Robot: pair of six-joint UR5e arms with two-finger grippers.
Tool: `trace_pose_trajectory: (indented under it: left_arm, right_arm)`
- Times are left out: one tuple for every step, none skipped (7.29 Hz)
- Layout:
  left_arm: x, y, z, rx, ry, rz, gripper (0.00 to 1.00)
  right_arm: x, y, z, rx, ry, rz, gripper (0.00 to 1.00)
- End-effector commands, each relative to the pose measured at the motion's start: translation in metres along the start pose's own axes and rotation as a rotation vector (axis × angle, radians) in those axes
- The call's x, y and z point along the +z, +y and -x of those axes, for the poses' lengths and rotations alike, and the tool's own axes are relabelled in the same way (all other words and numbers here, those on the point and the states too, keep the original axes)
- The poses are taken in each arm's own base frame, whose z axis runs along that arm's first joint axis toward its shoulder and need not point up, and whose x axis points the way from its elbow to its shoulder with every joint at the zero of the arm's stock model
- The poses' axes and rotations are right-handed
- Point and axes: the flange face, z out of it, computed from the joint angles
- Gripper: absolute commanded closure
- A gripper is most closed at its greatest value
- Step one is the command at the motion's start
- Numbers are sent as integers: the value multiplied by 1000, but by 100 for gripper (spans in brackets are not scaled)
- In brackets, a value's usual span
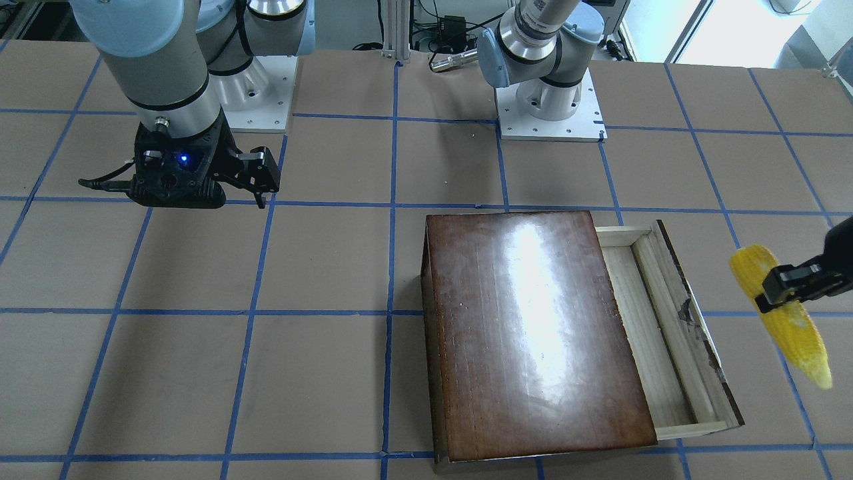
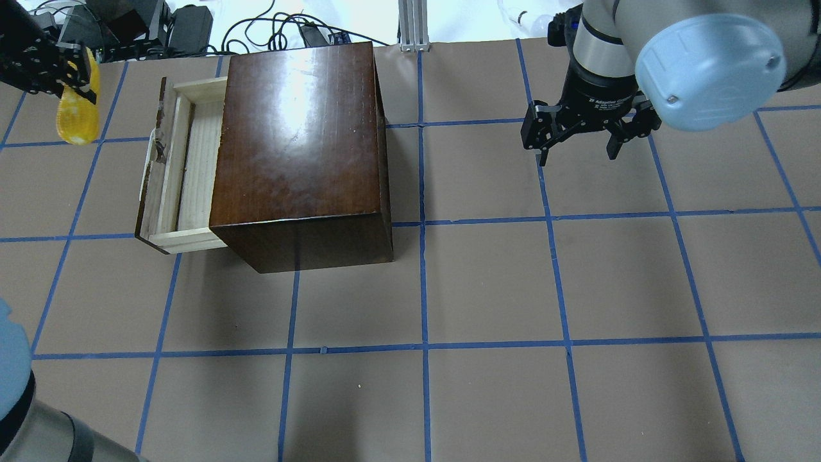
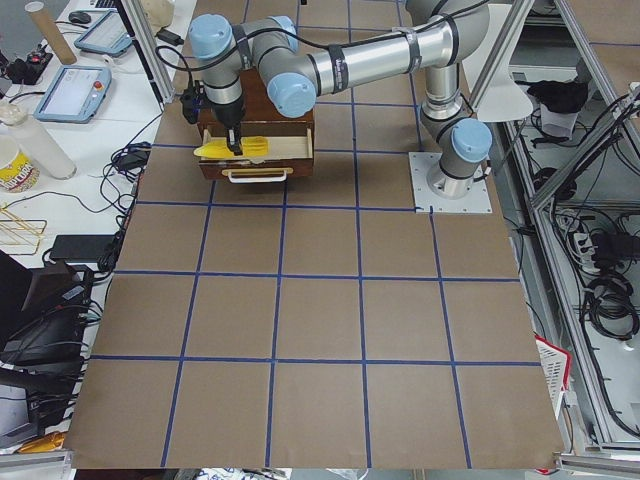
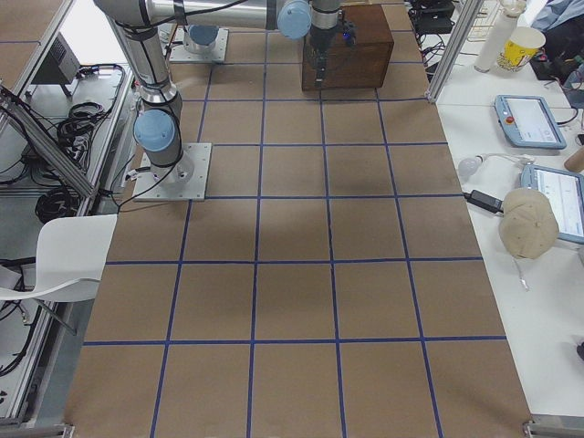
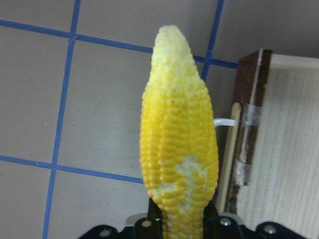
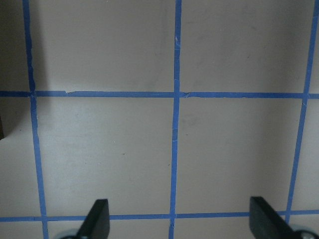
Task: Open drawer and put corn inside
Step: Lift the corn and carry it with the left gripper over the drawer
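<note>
Next, my left gripper lets go of the corn on the pale wood tray (image 1: 640, 327), where it will lie lengthwise, close beside the edge of the dark-brown box.
The glossy dark-brown box (image 2: 298, 128) stands on the table with its drawer (image 2: 192, 167) pulled partly out, showing a bare pale wood tray. It also shows in the front view (image 1: 656, 320). My left gripper (image 2: 64, 80) is shut on the yellow corn (image 2: 77, 119) and holds it above the table, just beyond the drawer's front panel (image 5: 249, 129) and its pale handle (image 5: 224, 122). The left wrist view shows the corn (image 5: 179, 144) pointing away between the fingers. My right gripper (image 2: 580, 144) is open and empty above bare table, far from the box.
The table is brown board with a blue tape grid (image 6: 175, 124). Both arm bases (image 1: 550, 100) stand at the robot's edge. Cables and power bricks (image 2: 192, 22) lie past the far edge behind the box.
</note>
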Motion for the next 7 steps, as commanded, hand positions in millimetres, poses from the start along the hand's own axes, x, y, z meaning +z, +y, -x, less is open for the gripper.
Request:
trace_pose_trajectory:
  left_arm:
    - [23,-1,-52,81,19,49,100]
    - [40,0,-52,93,25,74,100]
    - [53,1,-54,109,41,83,100]
    - [64,-4,-57,118,87,63,100]
    - [82,-5,-59,116,105,84,100]
    - [92,-5,-59,117,110,97,100]
    - [104,-2,-60,115,116,119,100]
  right_arm:
    - [0,0,0,0,0,0,0]
    - [0,0,0,0,1,0,0]
    - [0,0,0,0,1,0,0]
    - [0,0,0,0,3,0,0]
    - [0,0,0,0,3,0,0]
    - [0,0,0,0,3,0,0]
    - [0,0,0,0,3,0,0]
